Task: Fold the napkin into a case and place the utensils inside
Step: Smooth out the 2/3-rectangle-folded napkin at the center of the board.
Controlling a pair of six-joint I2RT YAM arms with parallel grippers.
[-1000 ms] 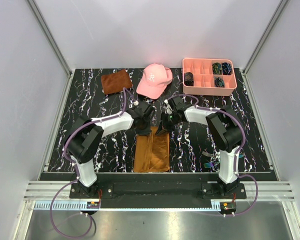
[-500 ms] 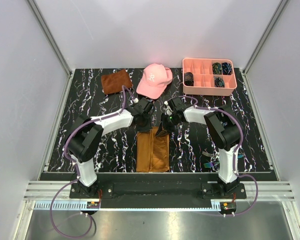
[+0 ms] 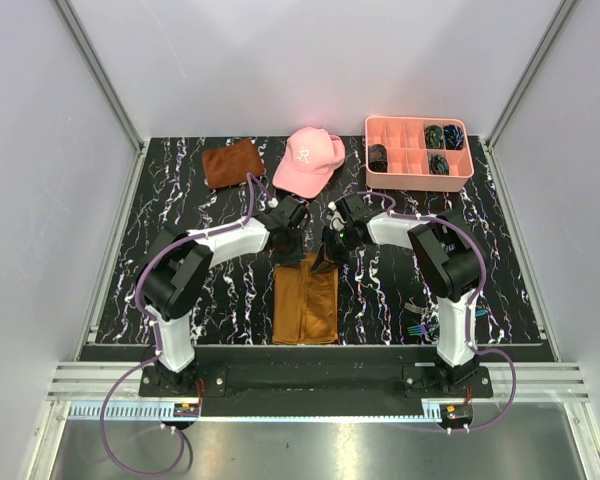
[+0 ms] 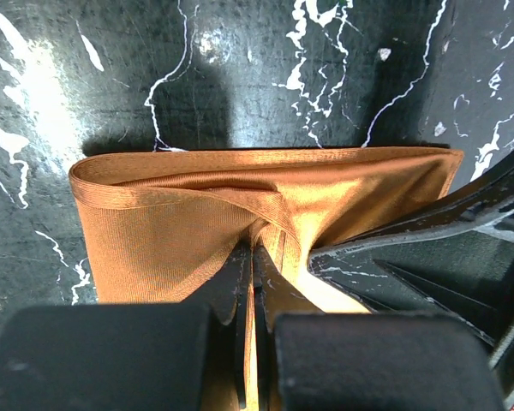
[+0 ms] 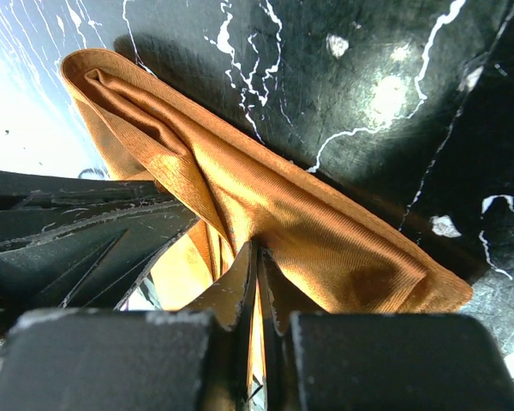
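Note:
Next, my right gripper opens, moves over and pinches the overlapping flaps (image 5: 191, 181), as it is pinching the napkin beside the wrinkled overlap at the far end of the middle seam.
The orange-brown napkin (image 3: 305, 300) lies folded into a long narrow strip near the table's front middle. My left gripper (image 3: 288, 256) and right gripper (image 3: 324, 260) are both at its far end, side by side. In the left wrist view my left gripper (image 4: 254, 250) is shut on a pinch of the napkin (image 4: 163, 223). In the right wrist view my right gripper (image 5: 257, 248) is shut on the napkin (image 5: 308, 223) too. The iridescent utensils (image 3: 420, 326) lie at the front right by the right arm's base, a fork among them.
A pink cap (image 3: 308, 160) and a small rust-brown cloth (image 3: 231, 162) lie at the back. A pink compartment tray (image 3: 416, 172) with dark items stands at the back right. Grey walls enclose the table.
Both grippers have closed a little further on the napkin's far end. The strip looks slightly narrower and straighter than a second ago.

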